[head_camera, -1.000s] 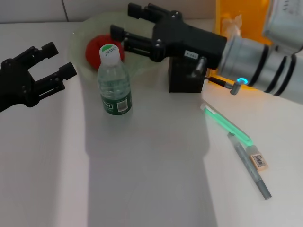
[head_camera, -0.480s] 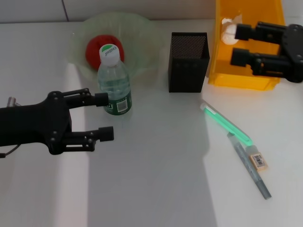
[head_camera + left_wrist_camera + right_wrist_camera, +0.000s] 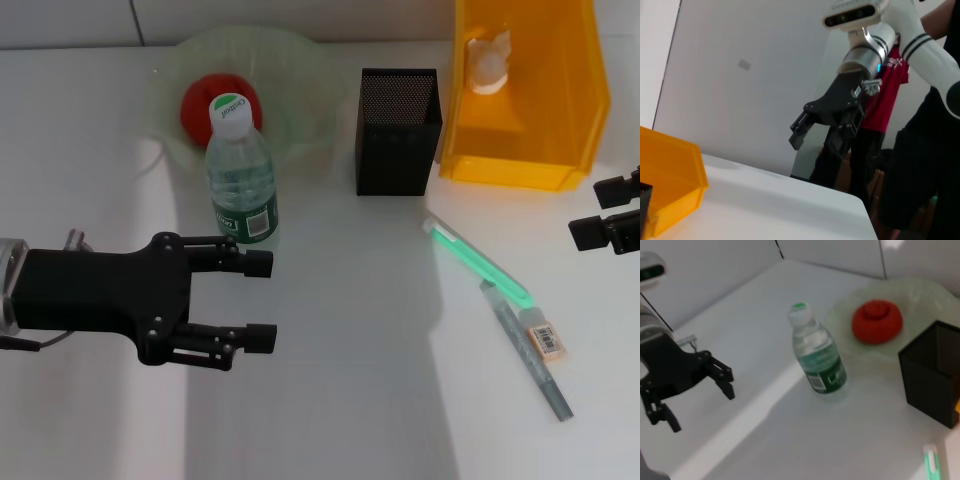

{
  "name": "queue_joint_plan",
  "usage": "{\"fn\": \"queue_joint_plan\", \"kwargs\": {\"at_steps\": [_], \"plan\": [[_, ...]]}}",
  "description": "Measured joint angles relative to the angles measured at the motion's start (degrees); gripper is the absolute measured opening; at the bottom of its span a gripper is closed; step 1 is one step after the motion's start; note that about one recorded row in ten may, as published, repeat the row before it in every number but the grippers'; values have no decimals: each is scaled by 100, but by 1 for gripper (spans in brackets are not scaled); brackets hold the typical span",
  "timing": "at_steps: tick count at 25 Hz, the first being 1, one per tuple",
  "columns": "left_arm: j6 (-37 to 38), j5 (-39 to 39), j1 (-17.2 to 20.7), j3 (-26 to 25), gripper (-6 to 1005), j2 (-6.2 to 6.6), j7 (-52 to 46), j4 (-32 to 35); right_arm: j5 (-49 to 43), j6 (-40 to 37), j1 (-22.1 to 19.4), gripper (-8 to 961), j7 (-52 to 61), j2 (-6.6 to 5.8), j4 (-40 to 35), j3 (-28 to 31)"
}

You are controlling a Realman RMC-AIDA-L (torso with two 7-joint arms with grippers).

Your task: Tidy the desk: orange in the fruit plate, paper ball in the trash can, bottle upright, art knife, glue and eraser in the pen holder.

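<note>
My right gripper needs to move to the green translucent stick next and close on its end (image 3: pixel 438 234) (image 3: pixel 930 454) nearest the black mesh pen holder.
The orange (image 3: pixel 203 101) lies in the pale green fruit plate (image 3: pixel 300 70) at the back. The bottle (image 3: pixel 240 180) stands upright just in front of the plate. A white paper ball (image 3: pixel 488 60) rests inside the yellow-orange trash can (image 3: pixel 530 110). Left of the can stands the black mesh pen holder (image 3: pixel 398 130). A green translucent stick (image 3: pixel 478 263), a grey art knife (image 3: pixel 528 355) and the eraser (image 3: pixel 546 340) lie on the table to the right. My left gripper (image 3: pixel 260 300) is open and empty, in front of the bottle. My right gripper (image 3: pixel 592 212) is open at the right edge.
The left wrist view shows my right gripper (image 3: pixel 812 135) above the table beyond the trash can (image 3: pixel 670 175), with a person in a red shirt (image 3: pixel 887 95) behind it. In the right wrist view are the bottle (image 3: pixel 817 357), orange (image 3: pixel 877 322) and left gripper (image 3: pixel 702 410).
My right arm has pulled back from the plate, past the trash can, to the right edge. My left gripper has come in from the left to in front of the bottle.
</note>
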Motion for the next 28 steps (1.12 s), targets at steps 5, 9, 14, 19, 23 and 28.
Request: {"fn": "queue_joint_plan", "kwargs": {"at_steps": [5,9,14,19,23,28], "plan": [[10,319,-102,-2,796,-52,-50,6,-1498,-265,828,740,871,-178,147,-939],[-39,411,-108,-5,796,-105,-40,4,-2556,123,1266,740,1031,-35,693,-1502],[-206,463,-118,-7,796,-181,-2,20,-3354,1073,1509,739,1300,84,1342,-2316],[-605,502,-116,11,796,-224,59,23,-3404,1806,1657,739,1505,76,1902,-2787],[-796,506,-87,15,796,-235,81,26,-3417,2176,1816,739,1569,82,2391,-2883],[-840,506,-73,2,796,-244,83,27,-3386,2720,1943,739,1576,95,2985,-3097]]}}
